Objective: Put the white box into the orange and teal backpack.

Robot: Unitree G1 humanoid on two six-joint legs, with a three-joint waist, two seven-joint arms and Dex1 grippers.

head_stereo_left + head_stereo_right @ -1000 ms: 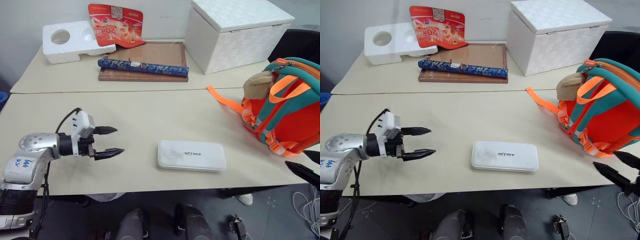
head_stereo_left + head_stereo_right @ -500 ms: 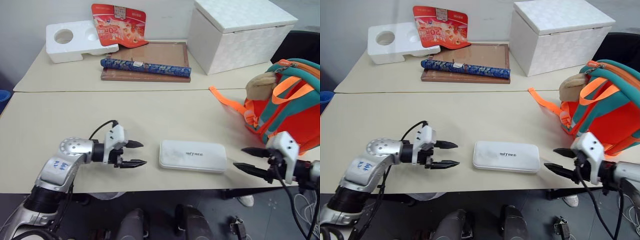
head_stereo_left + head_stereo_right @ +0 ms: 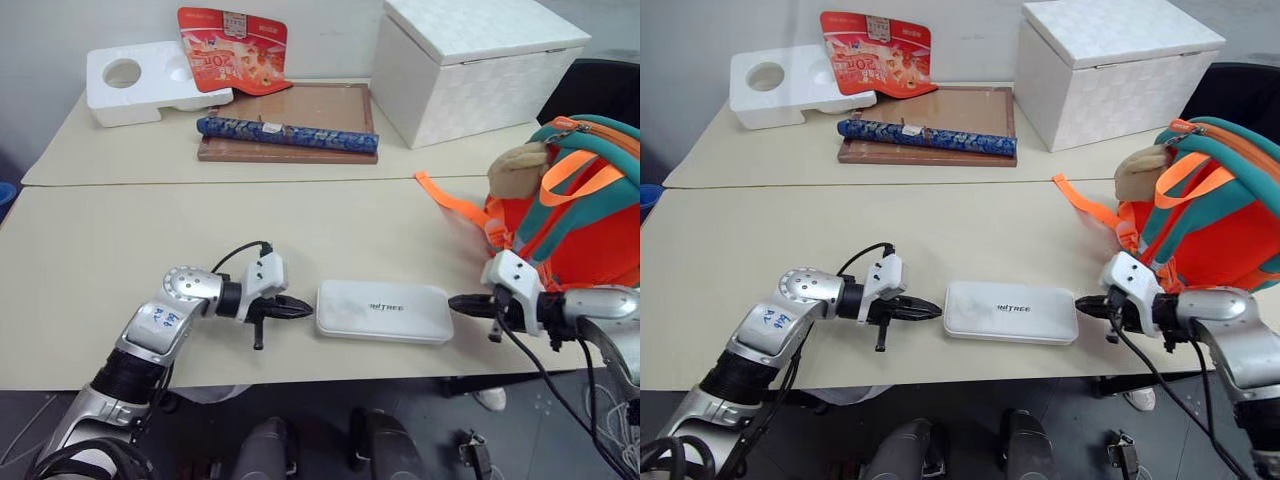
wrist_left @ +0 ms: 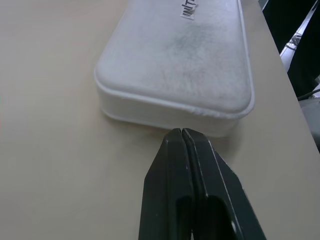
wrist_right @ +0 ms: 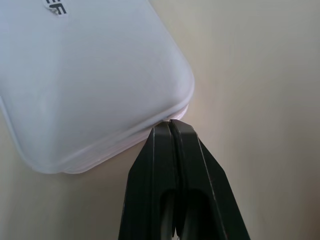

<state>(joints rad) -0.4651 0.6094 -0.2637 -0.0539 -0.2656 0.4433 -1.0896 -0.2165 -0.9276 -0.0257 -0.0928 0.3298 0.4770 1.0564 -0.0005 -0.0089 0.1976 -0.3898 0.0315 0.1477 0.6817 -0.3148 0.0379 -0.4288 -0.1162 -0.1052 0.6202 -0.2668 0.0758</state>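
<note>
My left gripper's closed fingers are touching the short side of the white box. They should open and pinch that side of the box top and bottom [image 3: 337,303] while my right gripper braces the box.
The white box [image 3: 384,311] lies flat near the table's front edge, its dark lettering facing up. My left gripper [image 3: 303,309] is shut, its tip right at the box's left end; the left wrist view has the closed fingertips [image 4: 181,134] against the box's short side [image 4: 175,65]. My right gripper [image 3: 458,303] is shut too, its tip at the box's right end, and its fingertips [image 5: 169,124] touch the box's corner [image 5: 85,85]. The orange and teal backpack [image 3: 578,225] stands upright at the table's right edge with a tan plush toy [image 3: 517,167] on it.
At the back stand a large white lidded box [image 3: 470,62], a wooden board [image 3: 300,118] with a blue patterned roll [image 3: 287,134], a white foam block [image 3: 145,81] and a red packet [image 3: 232,47]. An orange strap [image 3: 452,198] trails from the backpack onto the table.
Both grippers have closed and moved inward to the two ends of the white box, the left from the left side, the right from off the table's right edge.
</note>
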